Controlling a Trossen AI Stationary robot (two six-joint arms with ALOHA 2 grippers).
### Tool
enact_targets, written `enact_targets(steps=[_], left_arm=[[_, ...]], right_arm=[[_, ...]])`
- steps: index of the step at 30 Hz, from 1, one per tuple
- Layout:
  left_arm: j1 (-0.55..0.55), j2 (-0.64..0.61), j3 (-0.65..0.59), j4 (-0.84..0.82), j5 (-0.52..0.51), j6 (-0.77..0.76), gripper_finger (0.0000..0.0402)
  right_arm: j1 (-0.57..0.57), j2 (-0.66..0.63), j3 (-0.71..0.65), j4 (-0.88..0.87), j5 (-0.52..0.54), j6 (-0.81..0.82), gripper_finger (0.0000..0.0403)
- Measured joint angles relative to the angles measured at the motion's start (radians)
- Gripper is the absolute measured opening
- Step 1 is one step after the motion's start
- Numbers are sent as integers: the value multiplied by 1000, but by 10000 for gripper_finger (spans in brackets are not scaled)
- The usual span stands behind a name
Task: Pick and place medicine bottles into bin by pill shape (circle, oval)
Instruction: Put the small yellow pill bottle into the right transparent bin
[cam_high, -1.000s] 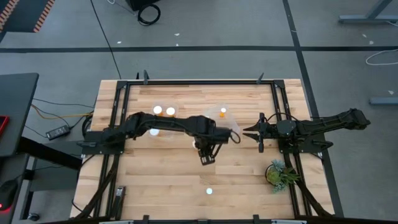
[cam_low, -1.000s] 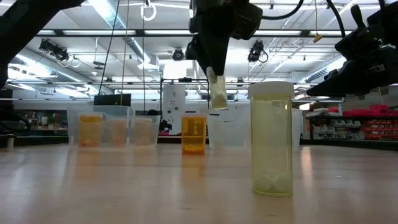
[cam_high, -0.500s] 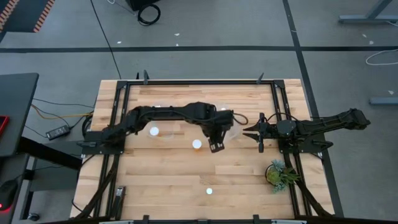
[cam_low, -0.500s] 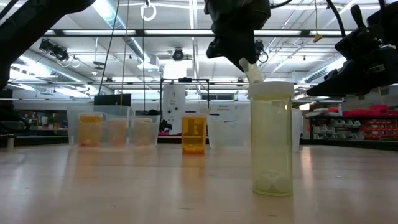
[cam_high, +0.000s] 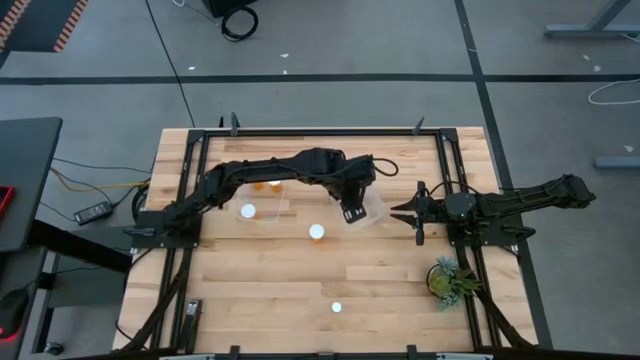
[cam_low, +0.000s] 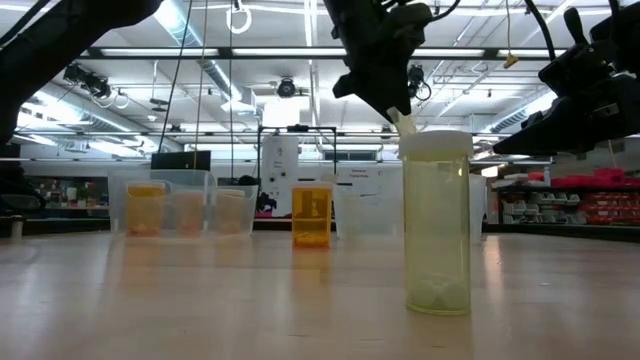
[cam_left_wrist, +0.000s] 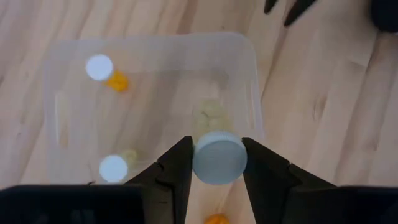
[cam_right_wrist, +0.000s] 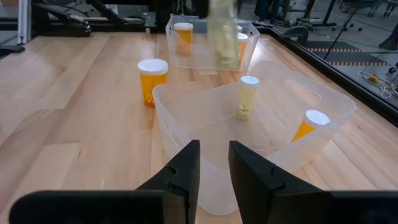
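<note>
The robot's left gripper needs to release the pale bottle between the orange bottle and the front side (cam_high: 360, 214) (cam_left_wrist: 186, 118) of the clear bin below. The pale bottle is held above that bin now.
My left gripper (cam_high: 352, 212) (cam_left_wrist: 216, 163) is shut on a pale clear medicine bottle (cam_left_wrist: 215, 149) with a white cap. It holds the bottle above the right clear bin (cam_high: 368, 203) (cam_left_wrist: 245, 74). That bin holds an orange bottle (cam_left_wrist: 102, 70) and a pale bottle (cam_left_wrist: 114, 168). An orange bottle (cam_high: 317, 232) stands at mid-table, and a clear one (cam_high: 337, 307) (cam_low: 436, 225) stands near the front edge. The left bin (cam_high: 262, 196) holds several bottles. My right gripper (cam_high: 413, 214) (cam_right_wrist: 212, 163) waits just right of the right bin, slightly open and empty. My left gripper pinches the bottle's white cap (cam_left_wrist: 217, 160) by its sides between the two fingers. The fingers come from above, pointing down. The bottle hangs below them, lifted clear over the right bin's inside. In the low view (cam_low: 404, 122) it hangs tilted.
A small green plant (cam_high: 450, 279) stands at the front right. A black frame (cam_high: 320, 132) runs round the table. Bare wood lies across the front half of the table, around the clear bottle.
My left gripper has carried the pale bottle from near mid-table toward the far edge and a little right. It is now over the right bin, still shut on the cap. This has uncovered the orange bottle at mid-table.
</note>
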Motion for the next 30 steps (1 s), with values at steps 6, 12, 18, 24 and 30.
enact_targets(steps=[6,12,18,24,30], left_arm=[[17,20,1,92,-7,10,136],[26,91,-1,130,-7,52,129],[47,150,-1,196,14,57,135],[53,182,-2,196,23,76,134],[47,213,0,194,31,91,136]], right_arm=[[0,0,0,0,0,0,92],[0,1,0,-1,0,0,92],[0,4,0,-1,0,0,92],[0,7,0,-1,0,0,92],[0,9,0,-1,0,0,92]])
